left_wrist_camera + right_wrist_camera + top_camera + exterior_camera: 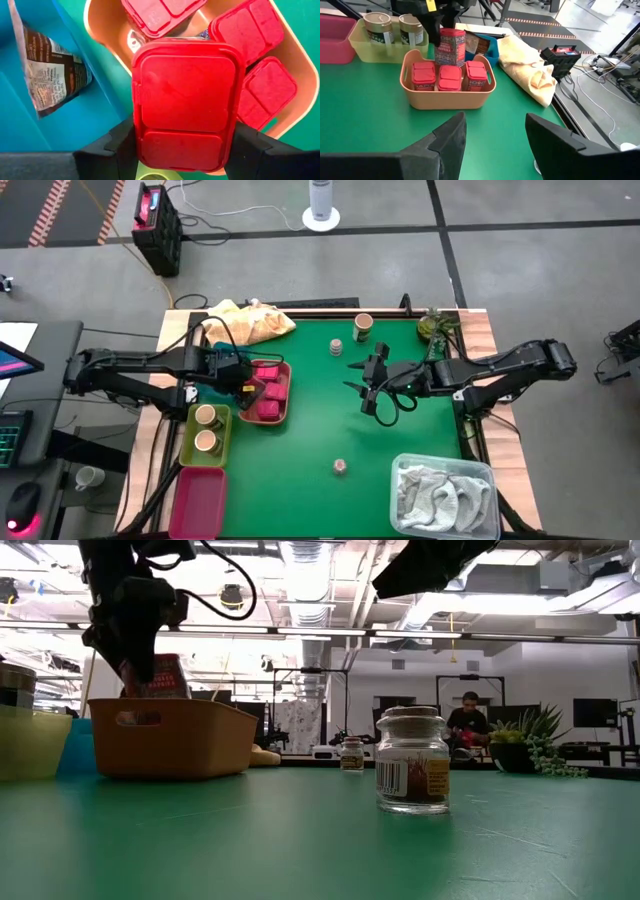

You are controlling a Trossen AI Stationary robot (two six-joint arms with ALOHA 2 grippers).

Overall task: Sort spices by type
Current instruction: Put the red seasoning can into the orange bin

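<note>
Next, I let the pink-red can go from my left gripper in the salmon tray's side (260, 386) (189, 77) nearest the blue tray, next to the other cans.
My left gripper (182, 150) hangs over the salmon tray (283, 392) and is shut on a pink-red cube-like can (186, 102). Three more such cans (449, 77) stand in that tray. Two labelled cans with tan lids (206, 428) stand in the lime tray (224, 442), and a third (363, 327) stands on the table near its far edge. Two small clear jars (336, 347) (340, 467) stand on the green table. A dark wedge packet (50, 65) lies in a blue tray. My right gripper (368, 386) is open above mid-table and touches nothing. My left gripper pinches the pink-red can between its two fingers (117, 145), one on each side wall just below the red lid (186, 85). The fingers come from above, pointing down. The pink-red can stays upright and is lifted clear above the salmon tray.
A yellow cloth (250, 322) lies at the far left corner. The magenta tray (197, 502) sits at the near left. A clear bin with a white-grey cloth (445, 492) stands at the near right. A potted plant (435, 328) is at the far right.
</note>
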